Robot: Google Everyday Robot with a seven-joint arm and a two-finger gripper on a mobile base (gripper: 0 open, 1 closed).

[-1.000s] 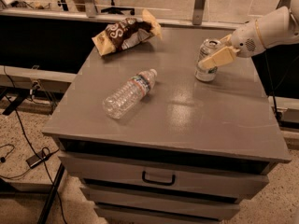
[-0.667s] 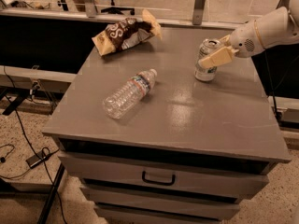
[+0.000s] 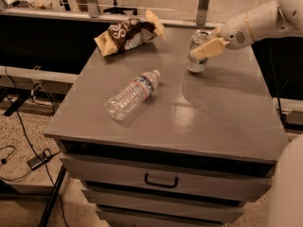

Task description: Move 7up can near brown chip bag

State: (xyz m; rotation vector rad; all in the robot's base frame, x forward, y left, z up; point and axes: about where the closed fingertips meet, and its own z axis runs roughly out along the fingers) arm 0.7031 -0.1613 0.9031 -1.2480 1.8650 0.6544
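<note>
My gripper needs to set the 7up can down beside the brown chip bag (image 3: 162,57). The can will go just past the cap of the water bottle.
The 7up can (image 3: 196,65), silver with a pull-tab top, stands upright at the back right of the grey table top (image 3: 222,112). My gripper (image 3: 202,45) reaches in from the right and is shut on the 7up can, one tan finger (image 3: 209,48) across its front. The brown chip bag (image 3: 129,34), dark foil with white lettering and tan edges, lies at the back left of the table, well left of the can. I cannot tell whether the can's base touches the table.
A clear plastic water bottle (image 3: 132,94) lies on its side in the middle left of the table. Drawers with a handle (image 3: 161,181) are below the top. Cables (image 3: 28,145) run on the floor at left. A dark counter (image 3: 42,41) stands behind.
My gripper has carried the 7up can a little left and toward the back of the table, closer to the chip bag. The bottle and the bag have not moved.
</note>
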